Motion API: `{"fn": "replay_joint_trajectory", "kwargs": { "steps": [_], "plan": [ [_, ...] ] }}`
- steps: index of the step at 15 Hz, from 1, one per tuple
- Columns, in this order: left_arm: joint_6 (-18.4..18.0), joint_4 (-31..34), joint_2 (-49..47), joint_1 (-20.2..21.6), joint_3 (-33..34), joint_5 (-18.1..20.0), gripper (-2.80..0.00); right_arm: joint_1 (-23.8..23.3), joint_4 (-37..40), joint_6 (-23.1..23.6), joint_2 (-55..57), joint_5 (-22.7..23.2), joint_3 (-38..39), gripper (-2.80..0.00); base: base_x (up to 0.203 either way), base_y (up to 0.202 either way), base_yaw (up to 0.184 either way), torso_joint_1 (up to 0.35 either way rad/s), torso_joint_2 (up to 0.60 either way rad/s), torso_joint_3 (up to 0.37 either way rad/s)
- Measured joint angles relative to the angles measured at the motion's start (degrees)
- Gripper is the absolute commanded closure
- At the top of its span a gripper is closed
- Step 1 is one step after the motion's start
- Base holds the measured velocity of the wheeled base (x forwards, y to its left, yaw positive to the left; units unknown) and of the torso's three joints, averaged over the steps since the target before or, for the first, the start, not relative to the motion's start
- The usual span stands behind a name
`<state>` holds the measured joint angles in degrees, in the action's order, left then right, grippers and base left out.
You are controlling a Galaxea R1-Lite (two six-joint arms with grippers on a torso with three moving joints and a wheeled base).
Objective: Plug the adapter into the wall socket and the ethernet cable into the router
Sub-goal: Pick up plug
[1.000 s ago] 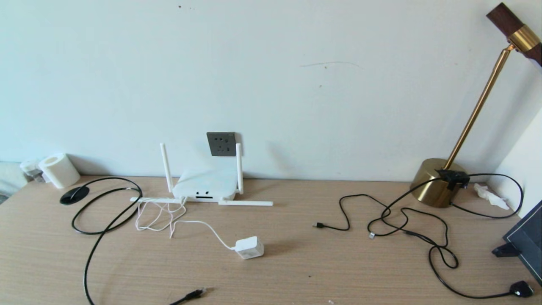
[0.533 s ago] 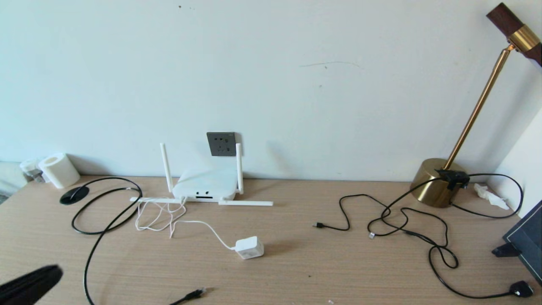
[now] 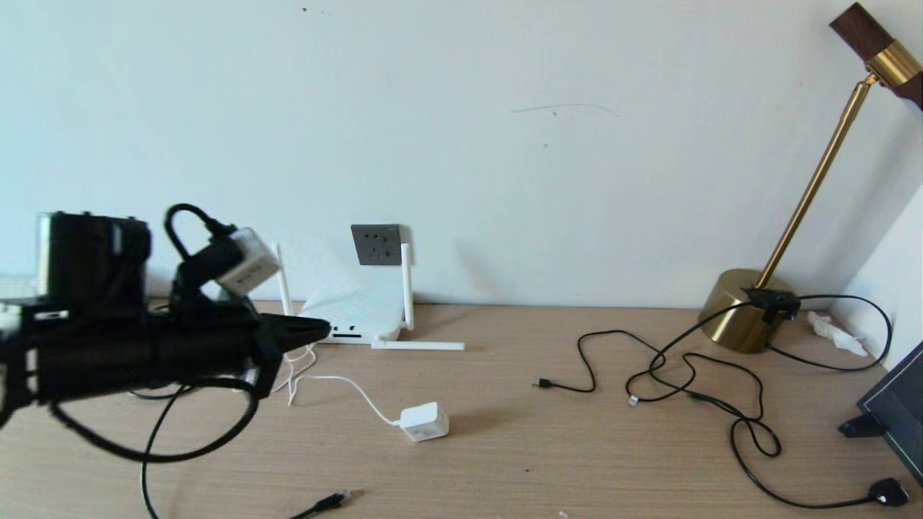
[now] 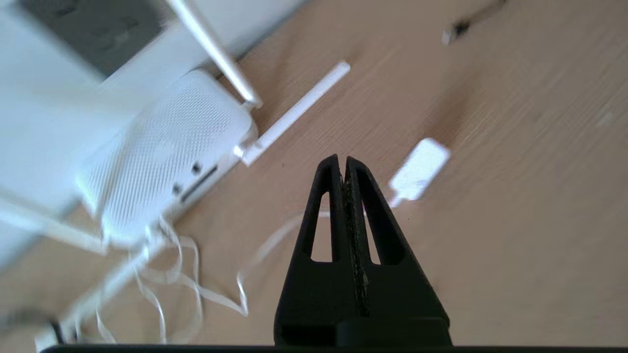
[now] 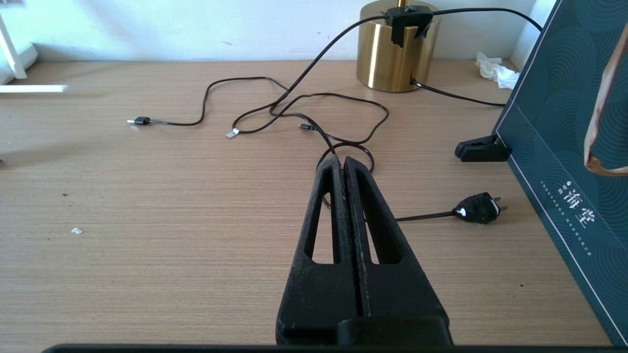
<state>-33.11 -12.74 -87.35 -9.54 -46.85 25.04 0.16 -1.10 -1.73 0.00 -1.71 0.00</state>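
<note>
The white adapter is next for my left gripper. It should go there and close on the adapter's long sides (image 3: 421, 422) (image 4: 417, 172), with the adapter's cord end between the fingers.
The white router (image 3: 358, 311) sits against the wall, two antennas upright and two lying flat, below the dark grey wall socket (image 3: 376, 244). The white adapter (image 3: 424, 422) lies on the table in front of it, its thin white cord looping back toward the router. The ethernet cable's clear-tipped connector (image 3: 334, 497) rests at the table's front edge. My left gripper (image 3: 324, 331) hovers shut and empty just left of the router's port edge. In the left wrist view the gripper (image 4: 342, 159) stands between the router (image 4: 167, 147) and the adapter (image 4: 419, 169). My right gripper (image 5: 342, 159) is shut, empty, low over the right side of the table.
A brass lamp (image 3: 743, 311) stands at the back right with thin black cables (image 3: 692, 375) sprawled before it. A black mains plug (image 3: 888, 491) lies at the front right. A dark teal box (image 5: 564, 147) and a black clip (image 5: 483, 148) border the right edge.
My left arm has swung in from the lower left corner, rising over the table's left side. Its tip now reaches the router's front. Nothing on the table has moved.
</note>
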Motion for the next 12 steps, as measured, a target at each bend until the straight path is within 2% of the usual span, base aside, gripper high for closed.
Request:
{"fn": "replay_joint_trajectory", "kwargs": {
  "steps": [3,5,6,8,9,12],
  "plan": [
    [-14.73,0.2,-12.62,-0.81,-6.97,2.42,0.0,0.0,-0.02,-0.02,0.0,0.0,0.0,0.0,0.0,0.0,0.0,0.0,0.0,0.0],
    [-25.05,5.66,-17.37,-1.85,-11.33,3.46,0.0,0.0,0.0,0.0,0.0,0.02,0.0,0.0,0.0,0.0,0.0,0.0,0.0,0.0],
    [-29.02,9.28,-18.71,-2.94,-13.37,3.68,0.0,0.0,-0.01,-0.02,0.0,0.02,0.0,0.0,0.0,0.0,0.0,0.0,0.0,0.0],
    [-32.82,14.62,-20.04,-5.21,-15.45,3.76,0.0,0.0,0.0,0.0,0.0,0.0,0.0,0.0,0.0,0.0,0.0,0.0,0.0,0.0],
    [-34.19,16.39,-20.33,-6.01,-15.87,3.79,-2.8,0.0,0.0,0.0,0.0,0.0,0.0,0.0,0.0,0.0,0.0,0.0,0.0,0.0],
    [-35.3,18.74,-21.14,-8.48,-16.79,3.86,-2.8,-0.02,0.0,0.04,0.0,0.02,0.0,0.0,0.0,0.0,0.0,0.0,0.0,0.0]
  ]
}}
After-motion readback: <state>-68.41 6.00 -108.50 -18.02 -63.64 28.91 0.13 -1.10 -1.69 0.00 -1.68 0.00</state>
